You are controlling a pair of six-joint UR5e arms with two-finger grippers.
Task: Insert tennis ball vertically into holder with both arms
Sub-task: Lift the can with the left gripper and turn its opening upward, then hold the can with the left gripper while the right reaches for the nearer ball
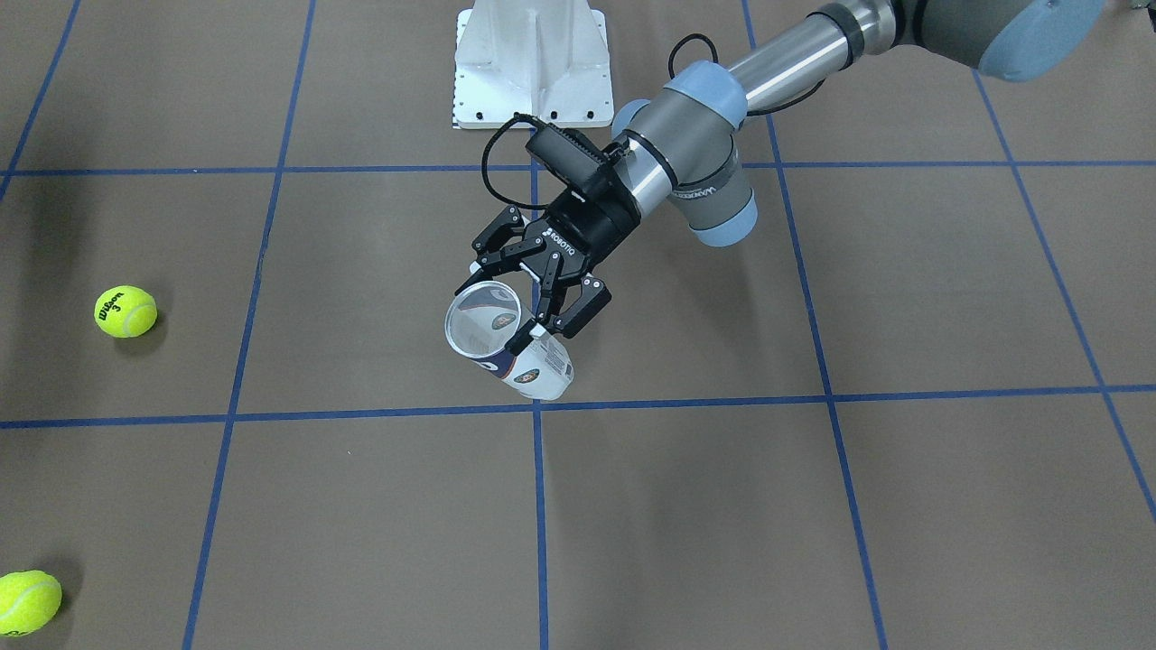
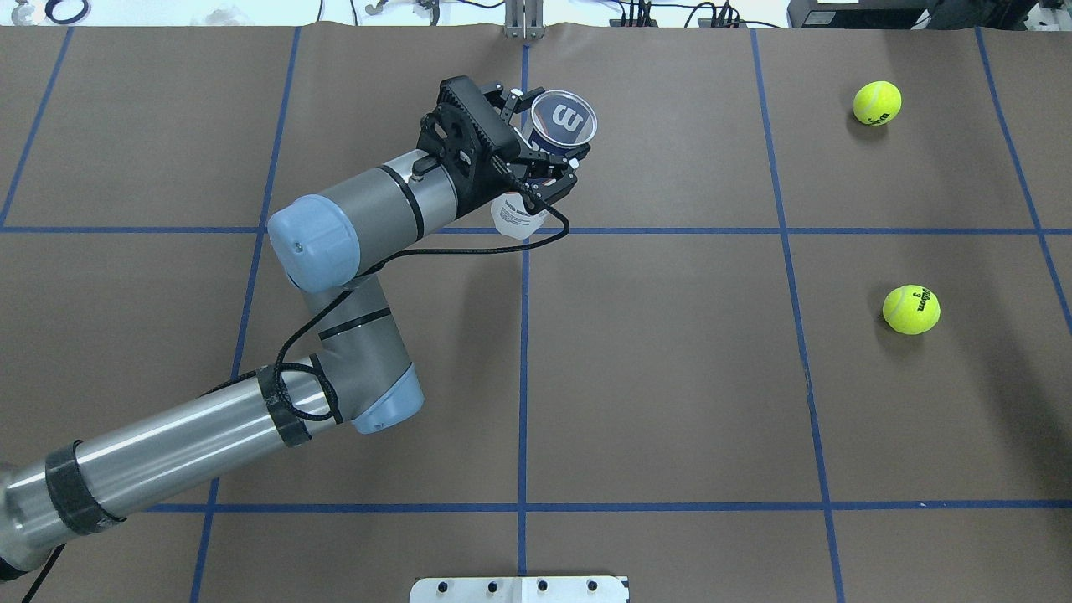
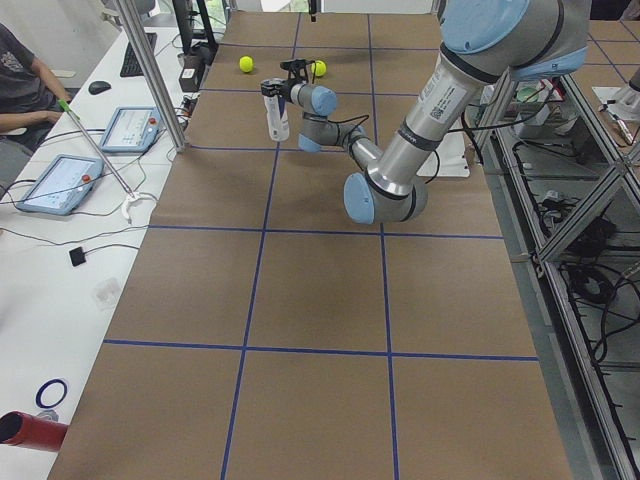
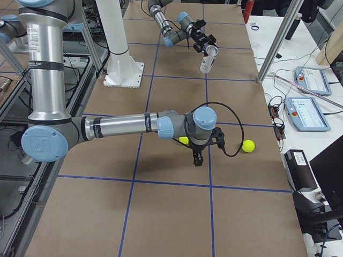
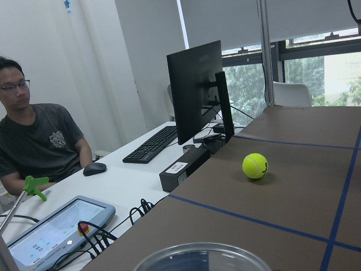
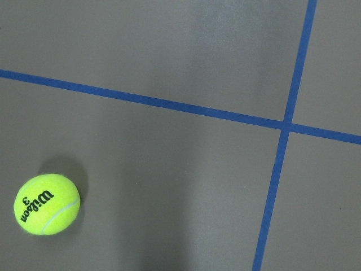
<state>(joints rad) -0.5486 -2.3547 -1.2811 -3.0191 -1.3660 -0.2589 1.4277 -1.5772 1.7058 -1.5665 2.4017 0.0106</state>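
Observation:
My right gripper needs to close next around the middle of the nearer tennis ball point(image 1: 125, 312) point(image 6: 47, 204), the yellow one that is closer to the white base stand.
My left gripper point(image 1: 528, 302) is shut on the holder point(image 1: 542, 370), a clear can with a navy-and-white label. It holds the can roughly upright, mouth up, above the table's middle point(image 2: 563, 121). The can's rim shows at the bottom of the left wrist view point(image 5: 203, 257). Two yellow tennis balls lie on the table's right side, one nearer point(image 2: 911, 309) and one farther point(image 2: 877, 102). My right gripper point(image 4: 197, 155) shows in the exterior right view and at the top edge of the exterior left view, hanging over the table by the nearer ball point(image 6: 47, 204). I cannot tell whether it is open or shut.
The white base stand point(image 1: 531, 63) sits at the robot's edge. An operator point(image 5: 34, 147) sits at a white desk with tablets point(image 3: 58, 183), a keyboard and a monitor point(image 5: 194, 90) beyond the table's far edge. A metal post point(image 3: 150, 70) stands there.

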